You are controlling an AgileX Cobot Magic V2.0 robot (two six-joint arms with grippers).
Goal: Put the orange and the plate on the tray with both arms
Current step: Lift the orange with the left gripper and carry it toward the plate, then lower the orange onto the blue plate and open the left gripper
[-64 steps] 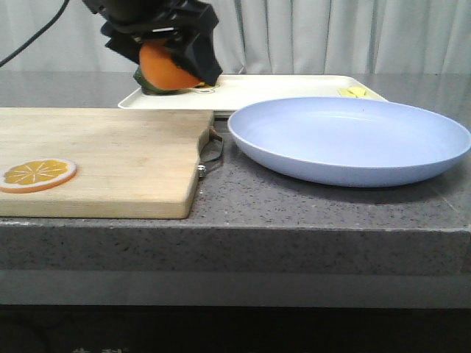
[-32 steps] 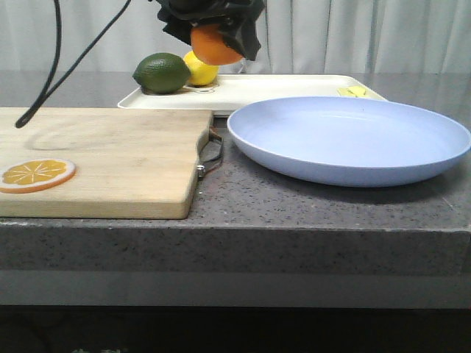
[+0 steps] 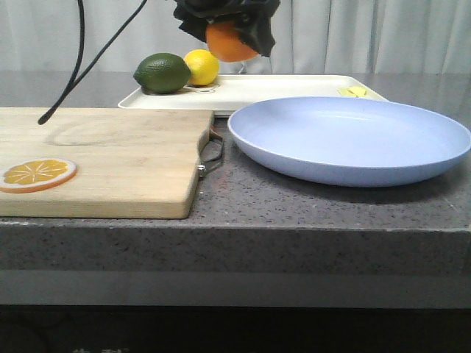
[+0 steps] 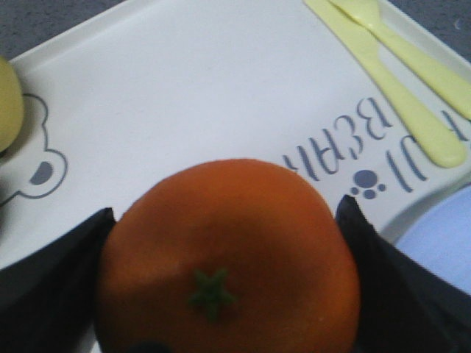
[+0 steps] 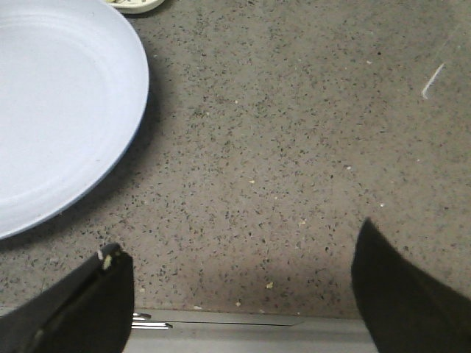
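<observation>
Next, I move my right gripper to the lavender-blue plate and close it on the plate's rim [image 3: 466, 139] [image 5: 144, 104], at the side farthest from the cutting board.
My left gripper [image 3: 229, 33] is shut on the orange [image 3: 231, 44] and holds it in the air above the cream-white tray [image 3: 294, 87]. In the left wrist view the orange [image 4: 228, 257] fills the space between the black fingers [image 4: 59, 272], with the tray [image 4: 184, 95] below it. The pale lavender-blue plate [image 3: 349, 138] lies on the counter in front of the tray. My right gripper [image 5: 239, 283] is open and empty over bare counter beside the plate's rim [image 5: 59, 110]; it is out of the front view.
A green avocado [image 3: 162, 73] and a yellow lemon [image 3: 201, 67] sit on the tray's left end. Yellow cutlery [image 4: 397, 81] lies on its right end. A wooden cutting board [image 3: 103, 158] with an orange slice [image 3: 37, 174] is at the left.
My left gripper has carried the orange up and to the right, from the tray's left end by the avocado to above the tray's middle. The plate has not moved.
</observation>
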